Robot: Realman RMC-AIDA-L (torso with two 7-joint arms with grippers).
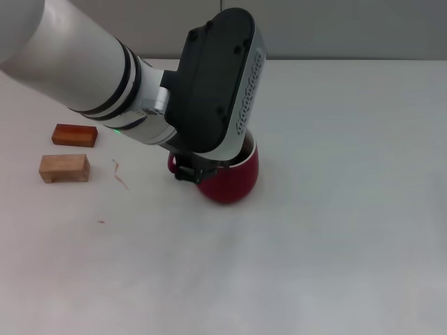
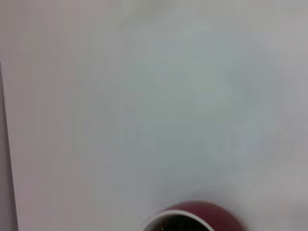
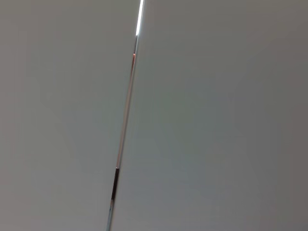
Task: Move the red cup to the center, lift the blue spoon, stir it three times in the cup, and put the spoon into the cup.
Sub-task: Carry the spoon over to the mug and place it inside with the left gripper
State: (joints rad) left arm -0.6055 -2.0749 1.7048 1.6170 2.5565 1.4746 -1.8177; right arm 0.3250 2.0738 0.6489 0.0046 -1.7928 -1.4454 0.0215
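Next, my left gripper releases the blue spoon inside the red cup, so it leans on the cup's rim (image 1: 204, 158) beside the cup's loop handle.
The red cup (image 1: 232, 180) stands on the white table (image 1: 335, 230) near the middle, its loop handle (image 1: 171, 164) pointing to the left. My left gripper (image 1: 190, 169) reaches down onto the cup's handle side from above, and its wrist housing hides most of the cup's rim and opening. The cup's rim also shows in the left wrist view (image 2: 190, 216). The blue spoon is out of view. My right gripper is out of view; its wrist view shows only a plain grey surface with a thin seam.
Two small wooden blocks lie at the left: a reddish one (image 1: 74, 134) and a pale one (image 1: 64, 167) in front of it. A thin red scrap (image 1: 120, 174) lies beside them.
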